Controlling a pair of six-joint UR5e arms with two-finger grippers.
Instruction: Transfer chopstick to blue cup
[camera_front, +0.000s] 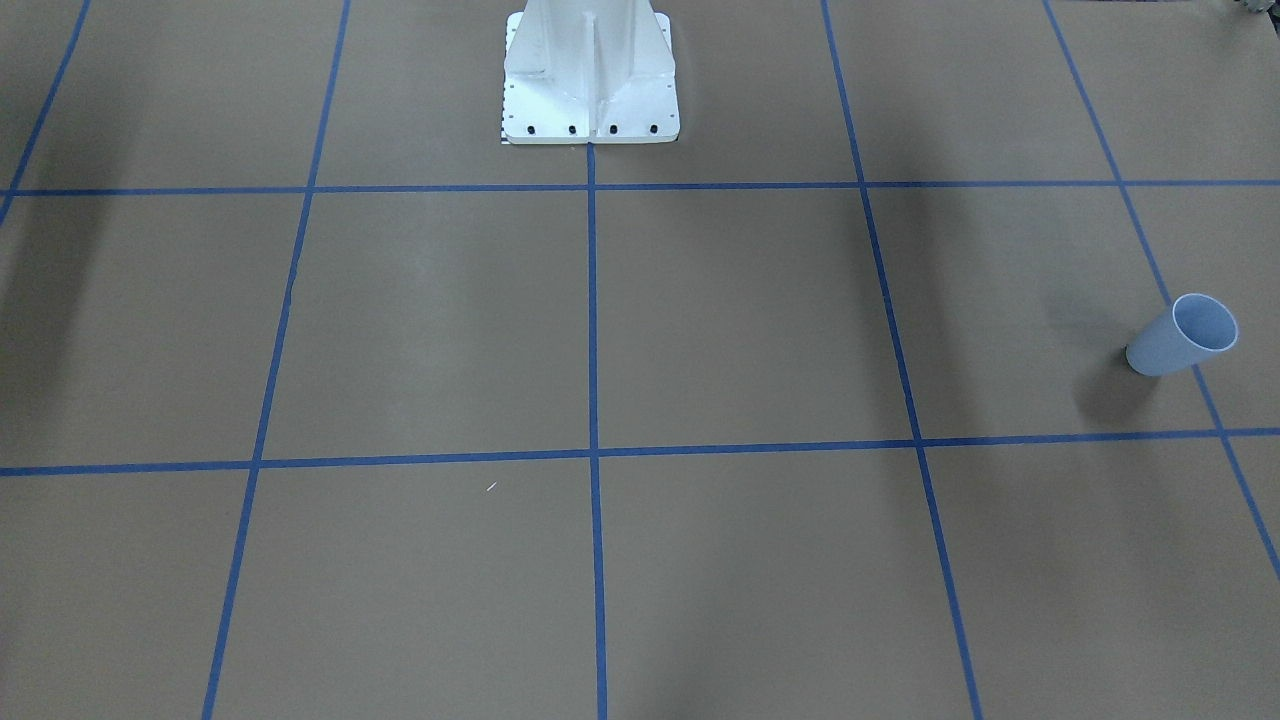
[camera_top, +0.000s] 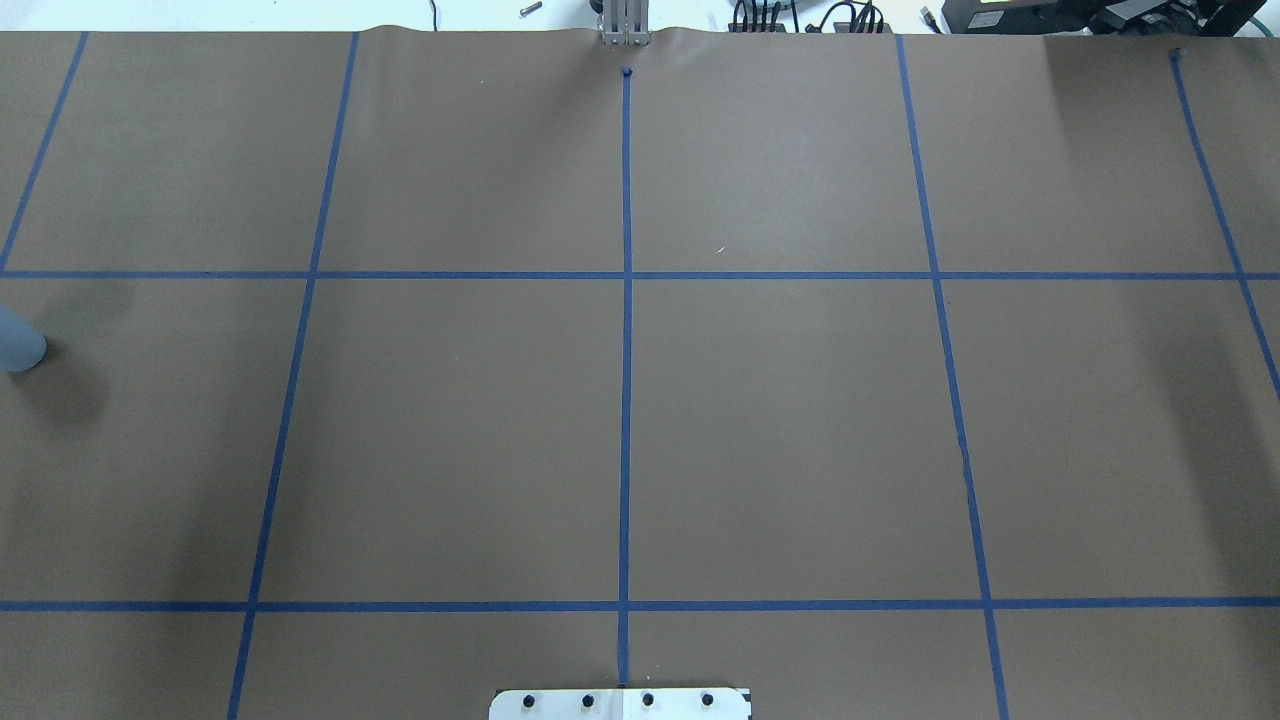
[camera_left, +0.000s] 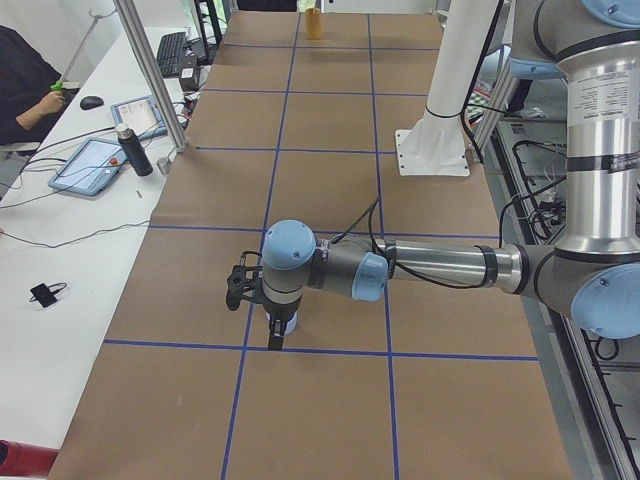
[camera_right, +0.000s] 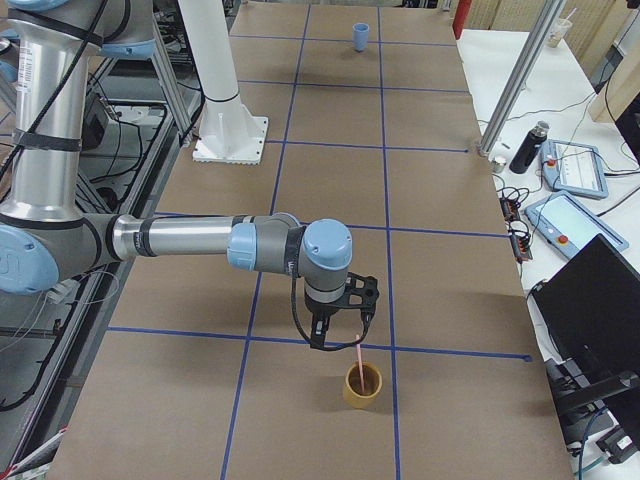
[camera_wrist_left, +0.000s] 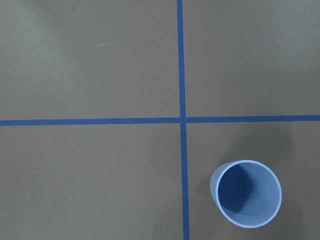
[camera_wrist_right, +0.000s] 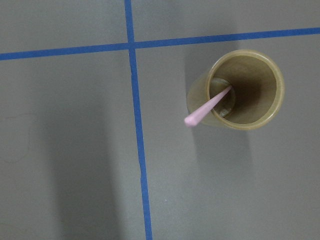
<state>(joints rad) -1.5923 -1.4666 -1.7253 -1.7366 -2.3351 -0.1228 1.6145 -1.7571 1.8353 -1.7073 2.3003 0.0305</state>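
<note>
Next, my left gripper closes on the blue cup's rim (camera_front: 1232, 314) (camera_wrist_left: 218, 194), on the side away from the white robot base, with one finger inside the cup.
The blue cup (camera_wrist_left: 246, 193) stands upright and empty beside a tape crossing, at the table's end on the robot's left (camera_front: 1185, 335) (camera_top: 15, 342) (camera_right: 360, 37). My left gripper (camera_left: 262, 318) hangs just above the blue cup (camera_left: 287, 324), wide open. The pale-pink chopstick (camera_wrist_right: 207, 106) leans inside a tan cup (camera_wrist_right: 245, 90) at the opposite end. My right gripper (camera_right: 338, 318) hovers over that tan cup (camera_right: 363, 385), close to the chopstick's (camera_right: 358, 352) top end; it is wide open too. No fingers show in either wrist view.
The brown table (camera_top: 780, 430) carries a blue tape grid. The white robot base (camera_front: 590, 90) stands at mid-table. A side bench holds a bottle (camera_left: 133, 150) and tablets, with a person (camera_left: 25, 85) seated there. The same bench has a monitor.
</note>
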